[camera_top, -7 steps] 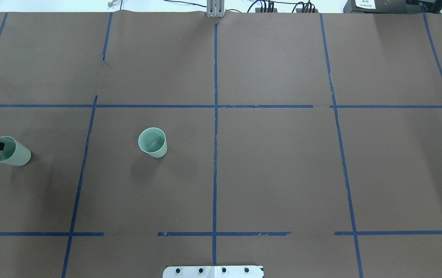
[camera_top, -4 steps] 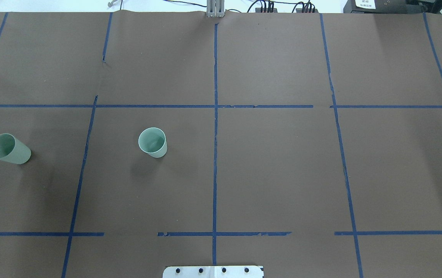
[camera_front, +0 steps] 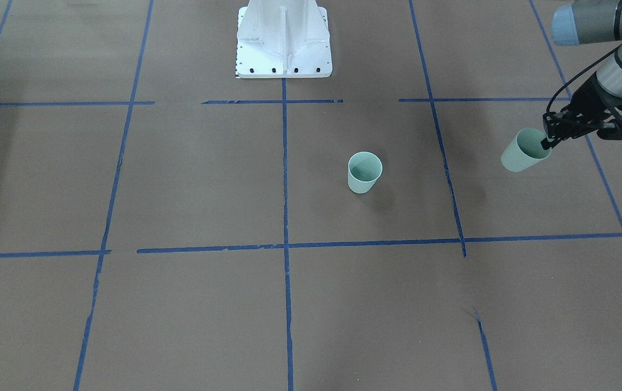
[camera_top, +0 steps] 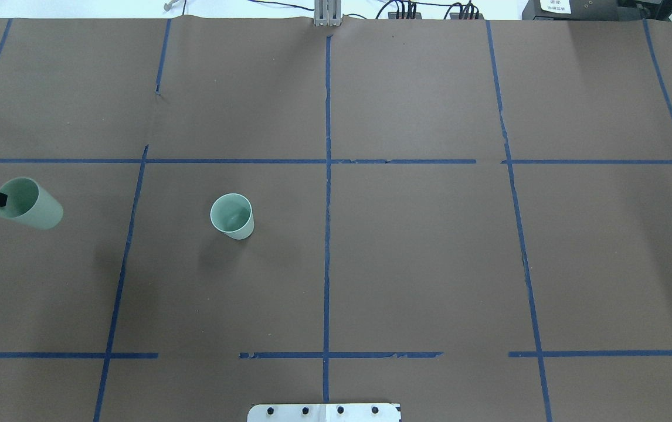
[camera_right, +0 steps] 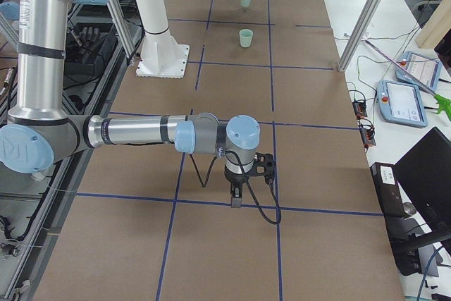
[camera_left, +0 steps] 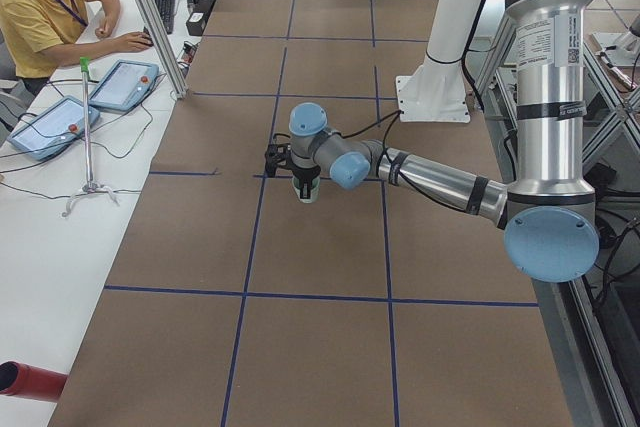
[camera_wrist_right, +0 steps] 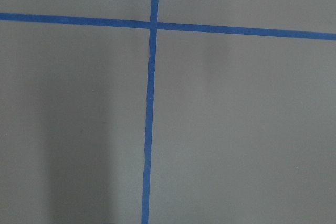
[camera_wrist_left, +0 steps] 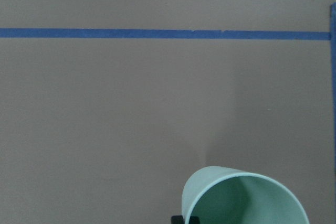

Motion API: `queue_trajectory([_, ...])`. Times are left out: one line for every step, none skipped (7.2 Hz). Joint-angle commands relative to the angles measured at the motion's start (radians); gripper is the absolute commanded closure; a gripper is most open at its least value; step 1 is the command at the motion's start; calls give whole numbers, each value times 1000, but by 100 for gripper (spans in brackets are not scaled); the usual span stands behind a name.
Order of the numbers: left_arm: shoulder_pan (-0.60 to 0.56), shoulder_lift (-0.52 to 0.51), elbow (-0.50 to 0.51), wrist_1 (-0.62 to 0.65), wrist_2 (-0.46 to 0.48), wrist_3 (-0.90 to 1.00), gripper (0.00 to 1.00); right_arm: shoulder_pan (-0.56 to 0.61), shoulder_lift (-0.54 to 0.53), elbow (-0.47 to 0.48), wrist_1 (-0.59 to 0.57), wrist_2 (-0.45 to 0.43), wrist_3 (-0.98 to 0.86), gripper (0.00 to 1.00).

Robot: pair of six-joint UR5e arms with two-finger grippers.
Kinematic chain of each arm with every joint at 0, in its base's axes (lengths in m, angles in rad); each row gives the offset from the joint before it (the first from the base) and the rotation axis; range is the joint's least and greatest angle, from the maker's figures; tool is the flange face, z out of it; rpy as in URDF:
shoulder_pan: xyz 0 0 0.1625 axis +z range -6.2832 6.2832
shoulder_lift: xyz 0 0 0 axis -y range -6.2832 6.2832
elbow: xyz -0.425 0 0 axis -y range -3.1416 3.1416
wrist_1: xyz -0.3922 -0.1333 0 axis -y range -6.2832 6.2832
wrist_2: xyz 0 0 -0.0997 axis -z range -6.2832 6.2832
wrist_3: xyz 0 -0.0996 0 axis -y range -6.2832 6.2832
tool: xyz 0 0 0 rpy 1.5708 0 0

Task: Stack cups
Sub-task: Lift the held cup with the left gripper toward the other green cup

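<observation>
The robot's left gripper will let go of its cup inside the pale mint-green cup (camera_front: 366, 164) that stands upright on the brown table.
Two pale mint-green cups are in view. One cup (camera_top: 232, 216) stands upright on the brown table, left of the centre line; it also shows in the front view (camera_front: 365, 172) and the right side view (camera_right: 246, 38). My left gripper (camera_front: 545, 144) is shut on the rim of the other cup (camera_front: 522, 151) and holds it upright, clear of the table, at the far left (camera_top: 30, 203). The left wrist view shows that cup's open mouth (camera_wrist_left: 244, 199) at the bottom. My right gripper (camera_right: 236, 202) hangs low over the table far from both cups; I cannot tell whether it is open or shut.
Blue tape lines (camera_top: 327, 176) divide the brown table into a grid. The white robot base (camera_front: 283, 38) stands at the table's near middle edge. An operator (camera_left: 45, 7) sits at a side table with tablets beyond the far edge.
The left gripper has lifted the held cup off the table and carried it slightly forward and toward the standing cup. The standing cup has not moved.
</observation>
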Motion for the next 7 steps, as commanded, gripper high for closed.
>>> queue_trajectory([34,-213,-62,184,6,-246,100,-1,0,0,0,0,0,0])
queue_trajectory([114,-264,-65,190,44,-362,100,1,0,0,0,0,0,0])
queue_trajectory([178,-313,-64,211,84,-432,100,-1,0,0,0,0,0,0])
queue_trajectory([225,-391,-55,272,101,-507,100,1,0,0,0,0,0,0])
queue_trajectory([259,-469,-44,370,145,-528,100,1,0,0,0,0,0,0])
queue_trajectory([308,-490,-30,384,205,-563,100,1,0,0,0,0,0,0])
queue_trajectory([315,-511,-12,386,208,-577,100,1,0,0,0,0,0,0])
